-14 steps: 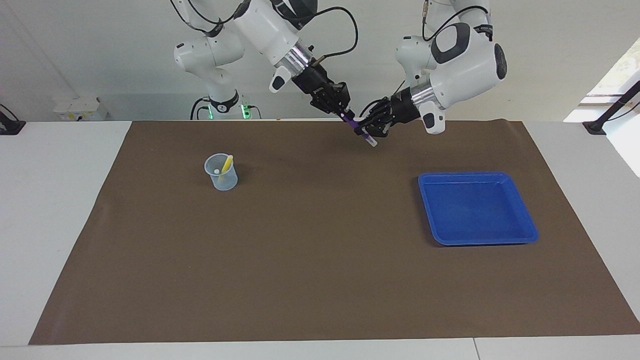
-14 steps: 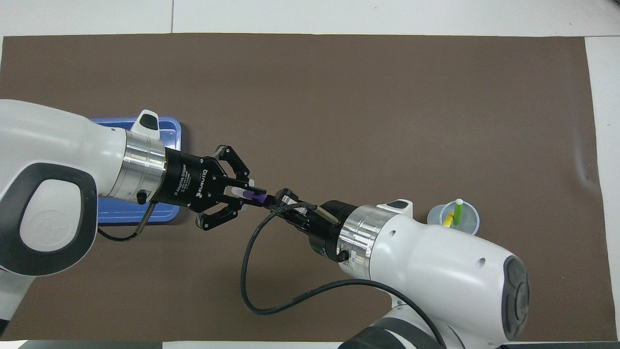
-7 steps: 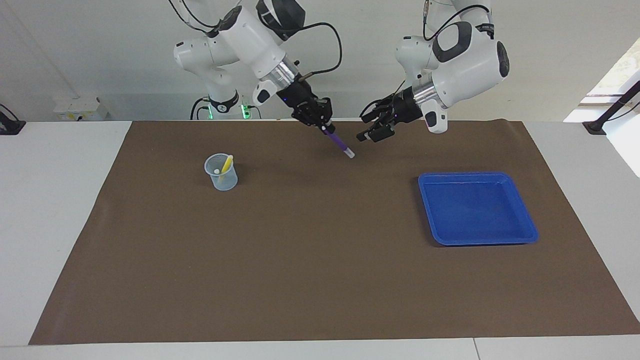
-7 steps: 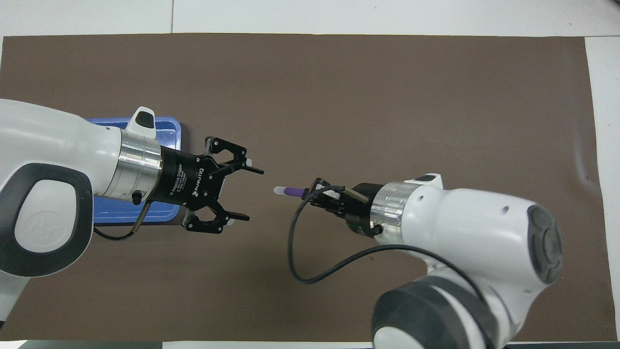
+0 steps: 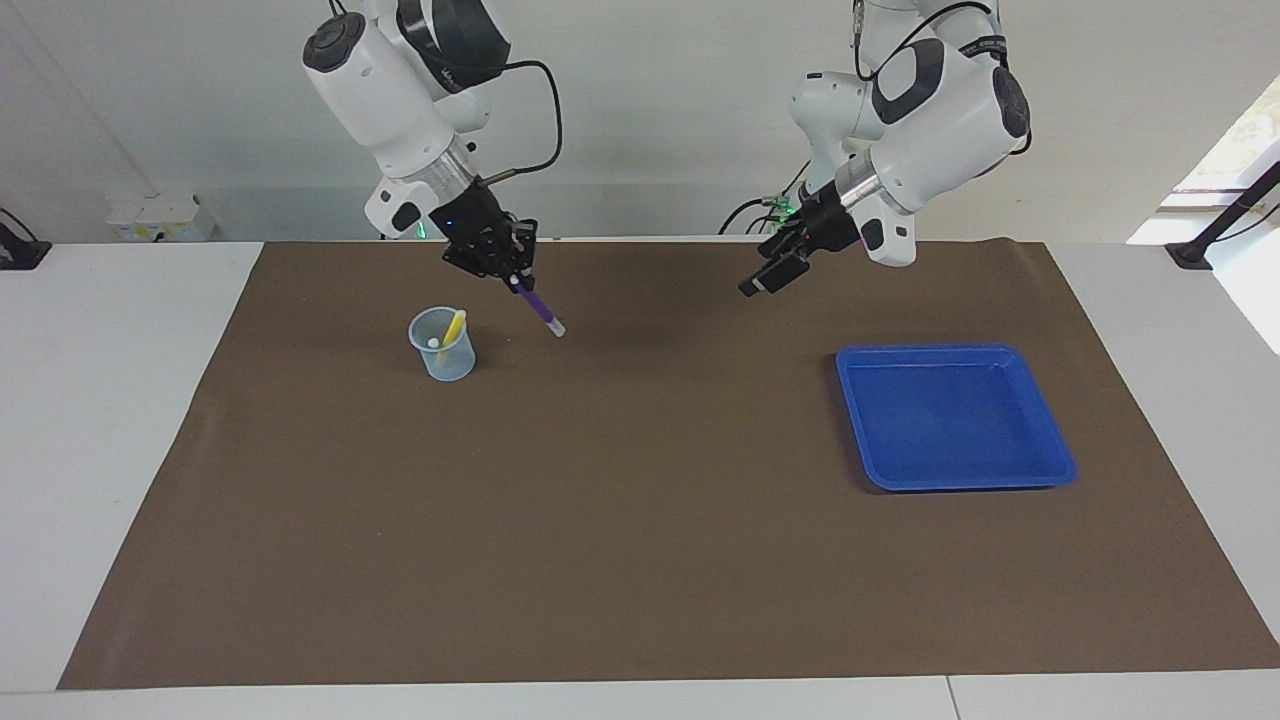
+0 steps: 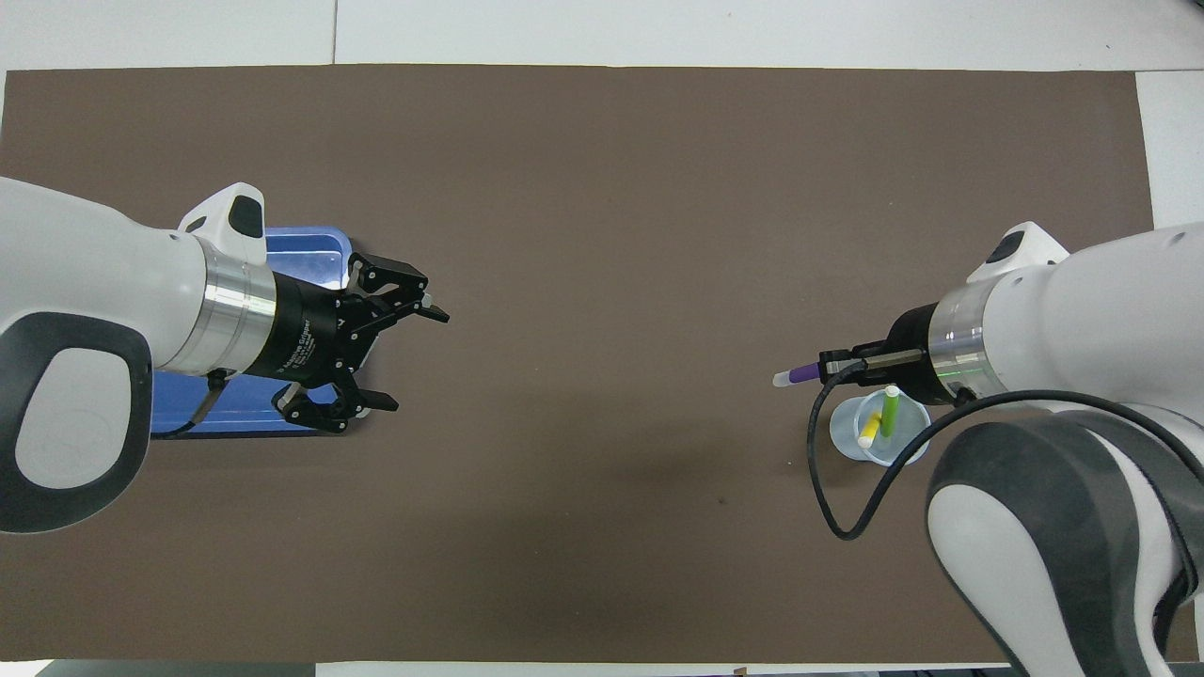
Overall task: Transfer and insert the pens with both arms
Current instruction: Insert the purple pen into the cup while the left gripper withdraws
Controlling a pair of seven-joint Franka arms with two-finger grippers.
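Observation:
The robot's right gripper should set the purple pen down in the clear plastic cup (image 6: pixel 886 423) beside the green pen.
My right gripper (image 5: pixel 514 274) is shut on the purple pen (image 5: pixel 540 311), which slants down with its pale cap end lowest. It hangs in the air over the mat just beside a clear plastic cup (image 5: pixel 442 348). In the overhead view the right gripper (image 6: pixel 830 365) holds the purple pen (image 6: pixel 800 373) close beside the cup (image 6: pixel 851 434). A yellow pen (image 6: pixel 869 432) and a green pen (image 6: pixel 889 409) stand in the cup. My left gripper (image 6: pixel 414 359) is open and empty over the mat beside the blue tray; it also shows in the facing view (image 5: pixel 768 279).
An empty blue tray (image 5: pixel 955 415) lies on the brown mat toward the left arm's end, partly under the left arm in the overhead view (image 6: pixel 315 256). The brown mat (image 5: pixel 620 520) covers the white table.
My left gripper let go of the purple pen, opened and drew back toward the tray. My right gripper carried the pen from the table's middle to beside the cup.

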